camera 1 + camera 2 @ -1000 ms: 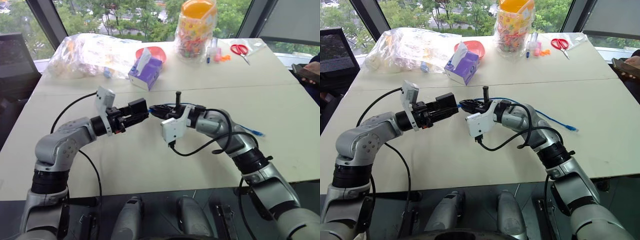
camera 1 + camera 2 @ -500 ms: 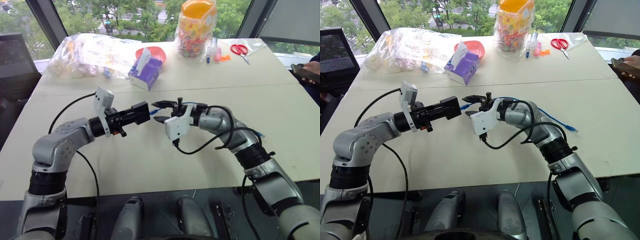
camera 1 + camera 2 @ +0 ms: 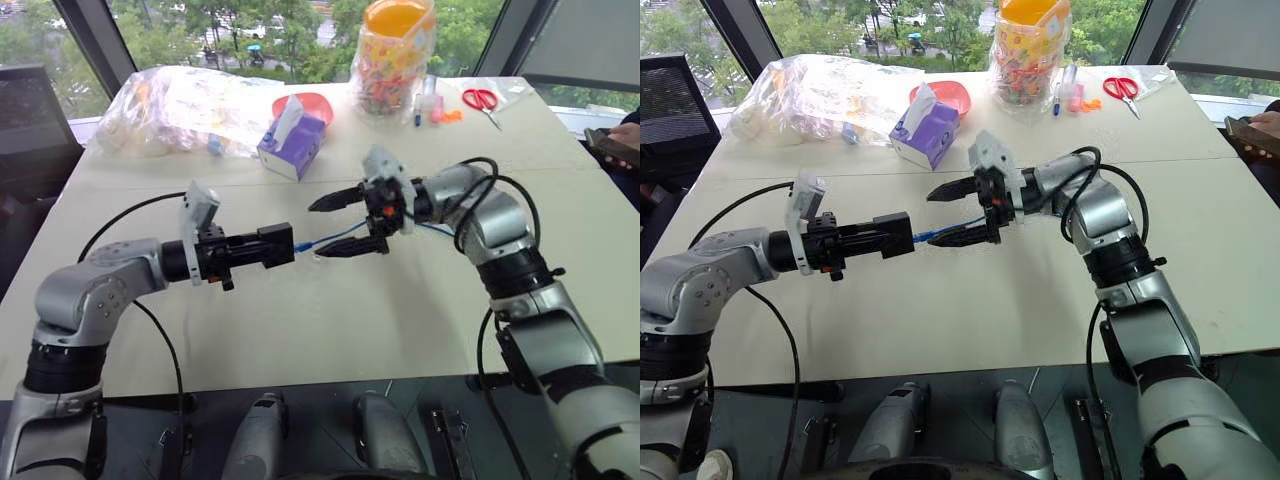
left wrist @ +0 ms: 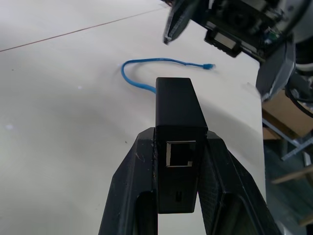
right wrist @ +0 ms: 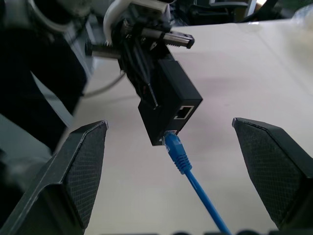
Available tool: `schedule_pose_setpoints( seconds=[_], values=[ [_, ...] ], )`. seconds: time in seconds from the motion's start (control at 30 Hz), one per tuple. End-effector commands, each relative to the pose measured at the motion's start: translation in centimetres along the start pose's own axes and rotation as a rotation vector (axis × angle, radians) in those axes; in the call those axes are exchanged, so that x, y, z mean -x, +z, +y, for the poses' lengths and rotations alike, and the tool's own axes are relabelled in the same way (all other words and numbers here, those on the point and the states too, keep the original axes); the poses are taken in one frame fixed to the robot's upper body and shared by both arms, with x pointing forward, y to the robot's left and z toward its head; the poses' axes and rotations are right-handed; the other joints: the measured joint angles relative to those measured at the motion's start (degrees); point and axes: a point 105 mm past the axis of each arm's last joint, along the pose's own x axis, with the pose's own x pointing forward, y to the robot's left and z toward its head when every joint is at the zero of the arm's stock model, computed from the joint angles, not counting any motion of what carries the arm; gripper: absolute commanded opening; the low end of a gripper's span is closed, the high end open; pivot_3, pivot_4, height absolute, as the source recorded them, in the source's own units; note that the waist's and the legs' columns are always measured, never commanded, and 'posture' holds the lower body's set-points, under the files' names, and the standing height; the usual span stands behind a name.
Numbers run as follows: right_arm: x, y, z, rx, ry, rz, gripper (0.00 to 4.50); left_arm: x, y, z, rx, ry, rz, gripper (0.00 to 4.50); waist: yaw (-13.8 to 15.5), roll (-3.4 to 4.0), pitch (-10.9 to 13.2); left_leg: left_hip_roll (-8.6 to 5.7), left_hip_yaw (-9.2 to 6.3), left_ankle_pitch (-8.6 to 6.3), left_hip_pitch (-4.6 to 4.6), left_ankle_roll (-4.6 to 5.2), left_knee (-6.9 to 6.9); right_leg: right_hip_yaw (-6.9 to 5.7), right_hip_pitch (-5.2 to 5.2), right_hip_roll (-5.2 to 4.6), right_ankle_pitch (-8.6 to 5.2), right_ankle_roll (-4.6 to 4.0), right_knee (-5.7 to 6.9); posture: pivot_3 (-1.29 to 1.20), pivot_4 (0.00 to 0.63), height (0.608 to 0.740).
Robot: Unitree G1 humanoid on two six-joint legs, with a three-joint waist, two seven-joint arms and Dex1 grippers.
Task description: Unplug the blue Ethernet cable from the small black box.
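Note:
Next, I turn my right gripper square and close it on the plug (image 5: 177,151) in the lower port, because the small black box is at a slant to its open fingers.
My left gripper (image 3: 268,248) is shut on the small black box (image 3: 278,244), held level above the table (image 3: 330,330). The blue Ethernet cable (image 3: 330,238) runs from the box's far face toward my right arm. In the right wrist view its plug (image 5: 172,143) sits at the lower port of the box (image 5: 171,95), and the port above it is empty. My right gripper (image 3: 322,230) stands open just past the box, one finger above the cable and one below, touching nothing. The left wrist view shows the cable's free end (image 4: 209,65) lying on the table.
A purple tissue box (image 3: 292,145), a red bowl (image 3: 312,103) and a clear plastic bag (image 3: 170,105) lie at the back left. A candy jar (image 3: 393,55) and scissors (image 3: 482,100) stand at the back right. A person's hand (image 3: 625,135) with a phone is at the right edge.
My right gripper, shut at the cable beside the box a second ago, has opened wide, rolled over and risen a little. My left gripper has drawn back slightly with the box.

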Motion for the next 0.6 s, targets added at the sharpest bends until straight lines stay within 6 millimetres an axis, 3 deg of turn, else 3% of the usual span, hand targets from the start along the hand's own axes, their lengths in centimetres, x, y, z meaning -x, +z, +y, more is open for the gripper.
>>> schedule_pose_setpoints(
  seconds=[0.03,0.23,0.37,0.6],
  values=[
    [-0.5,0.7,0.0,-0.120,0.036,-0.056,4.27,0.2,2.1,-1.1,-0.089,-0.033,-0.037,0.47,0.0,0.00,0.0,0.00,0.00,0.00,-0.03,0.00,0.00,0.00,-0.03,0.00,0.00,0.00,0.00,0.00,0.150,0.726],
    [-1.7,0.4,-0.8,-0.171,0.025,-0.062,4.27,0.2,2.7,-1.5,-0.109,-0.049,-0.044,0.47,-0.1,0.01,0.0,0.00,0.01,0.00,-0.19,0.00,-0.02,-0.01,-0.19,0.01,0.02,0.05,0.00,0.00,0.150,0.726],
    [-2.0,0.5,-1.0,-0.180,0.025,-0.069,3.03,0.4,2.9,-1.6,-0.112,-0.046,-0.043,0.47,-0.1,0.01,0.0,0.00,0.01,0.00,-0.19,0.00,-0.03,-0.01,-0.20,0.01,0.02,0.07,0.01,0.00,0.150,0.726],
    [-2.1,-0.2,-0.6,-0.189,0.048,-0.031,3.03,0.6,3.0,-1.5,-0.111,-0.040,-0.040,0.47,-0.1,0.01,0.0,-0.01,0.02,0.00,-0.20,0.00,-0.03,-0.01,-0.20,0.01,0.10,0.22,0.00,0.00,0.150,0.726]
  ],
)
